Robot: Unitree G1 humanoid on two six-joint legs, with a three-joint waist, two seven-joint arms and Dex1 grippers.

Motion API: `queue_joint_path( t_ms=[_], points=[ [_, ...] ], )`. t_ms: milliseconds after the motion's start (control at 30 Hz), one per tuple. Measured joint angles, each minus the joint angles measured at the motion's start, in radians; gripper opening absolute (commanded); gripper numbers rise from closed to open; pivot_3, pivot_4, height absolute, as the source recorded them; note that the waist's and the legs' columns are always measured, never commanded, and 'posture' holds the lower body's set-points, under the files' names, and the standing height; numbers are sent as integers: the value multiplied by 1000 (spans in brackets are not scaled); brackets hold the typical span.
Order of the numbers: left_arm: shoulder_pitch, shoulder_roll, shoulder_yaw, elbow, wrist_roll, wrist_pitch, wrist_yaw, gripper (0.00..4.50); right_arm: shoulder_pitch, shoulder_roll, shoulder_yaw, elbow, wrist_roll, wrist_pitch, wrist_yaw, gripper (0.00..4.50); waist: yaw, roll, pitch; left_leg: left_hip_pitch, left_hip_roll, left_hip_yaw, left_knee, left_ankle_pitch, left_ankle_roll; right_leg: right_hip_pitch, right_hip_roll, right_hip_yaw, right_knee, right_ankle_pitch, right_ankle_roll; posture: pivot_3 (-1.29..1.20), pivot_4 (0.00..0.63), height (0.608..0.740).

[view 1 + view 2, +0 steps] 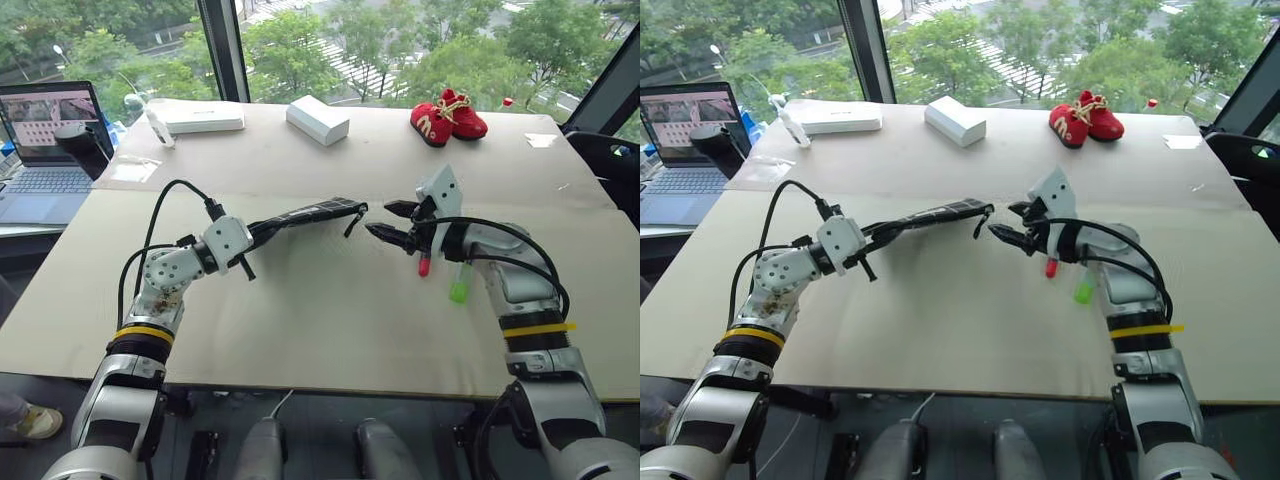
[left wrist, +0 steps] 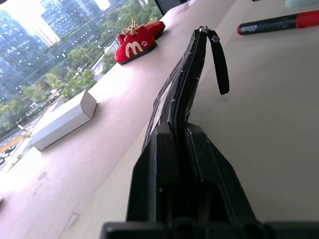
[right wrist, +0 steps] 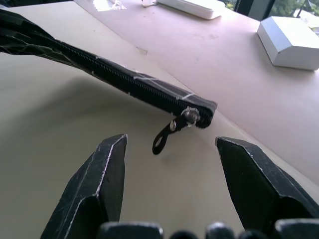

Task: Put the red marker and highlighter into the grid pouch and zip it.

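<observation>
The grid pouch's zipper is closed to its loose end, so next my right gripper closes on the pull strap (image 3: 163, 138) and pulls it toward my left gripper first.
My left gripper (image 1: 262, 233) is shut on one end of the grid pouch (image 1: 315, 213) and holds it off the table, roughly level, zipper edge up. At the pouch's free end the black zipper pull strap (image 1: 355, 220) hangs down. My right gripper (image 1: 380, 219) faces that end with its jaws open and nothing between them. In the right wrist view the strap (image 3: 172, 130) hangs just beyond the open fingers (image 3: 97, 189). The red marker (image 1: 424, 266) and the green highlighter (image 1: 459, 291) lie on the table under my right wrist, only their ends showing. In the left wrist view the marker (image 2: 279, 22) lies past the pouch (image 2: 184, 84).
A pair of small red shoes (image 1: 448, 116) stands at the back right. A white box (image 1: 318, 120) and a flat white box (image 1: 200, 118) lie at the back. A laptop (image 1: 45, 140) sits off the table's left edge. The tan tabletop (image 1: 320, 320) stretches out in front.
</observation>
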Motion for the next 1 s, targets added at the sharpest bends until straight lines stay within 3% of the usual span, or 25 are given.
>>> queue_joint_path(
  t_ms=[167, 333, 900, 1000],
  points=[
    [45, -3, 0, -72, 7, 40, 18, 0, 29, 140, -12, -2, 3, 86, -183, 3170, -16, 0, 0, -1, 0, 0, 0, 0, 0, -1, 0, 0, 0, 0, 0, 0, 150, 729],
    [72, -3, -1, -98, 21, 60, 26, 0, 31, 194, -57, -4, 33, 125, -274, 3170, -13, 0, 0, -1, 0, 0, 0, 0, 0, -1, 0, 0, 0, 0, 0, 0, 150, 729],
    [72, -33, -1, -112, 24, 79, 46, 0, -33, 247, -63, 138, 34, 75, -314, 3170, -19, 0, 0, -1, 0, 0, 0, 0, 0, -1, 0, 0, -1, 0, 0, 0, 150, 729],
    [72, -39, -1, -131, 23, 81, 46, 0, -40, 246, -58, 164, 28, 43, -311, 2488, -19, 0, 0, -1, 0, 0, 0, 0, 0, -1, 0, 0, -1, 0, 0, 0, 150, 729]
  ],
)
